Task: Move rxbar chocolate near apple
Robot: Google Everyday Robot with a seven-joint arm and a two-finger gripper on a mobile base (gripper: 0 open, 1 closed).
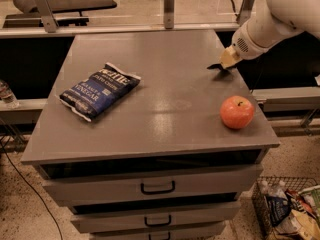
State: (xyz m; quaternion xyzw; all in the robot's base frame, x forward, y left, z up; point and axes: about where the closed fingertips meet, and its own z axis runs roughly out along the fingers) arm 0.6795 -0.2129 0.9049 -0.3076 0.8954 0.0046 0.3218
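Note:
My gripper needs to let go of the rxbar chocolate on the top of the grey cabinet, where I need to set it close behind the orange-red apple (pixel 223 88).
The orange-red apple (pixel 237 112) sits on the grey cabinet top (pixel 170 59) near its front right corner. My gripper (pixel 223 65) reaches in from the upper right on the white arm (pixel 280 14) and hangs low over the right edge of the top, behind the apple. It is shut on the rxbar chocolate (pixel 218 67), of which only a small dark piece shows under the pale fingertips. The bar is about an apple's width behind the apple and apart from it.
A large blue chip bag (pixel 99 90) lies on the left half of the top. Drawers with dark handles (pixel 157 187) are below the front edge. A wire basket of packets (pixel 287 209) stands on the floor at lower right. A rail with posts (pixel 169 6) runs behind.

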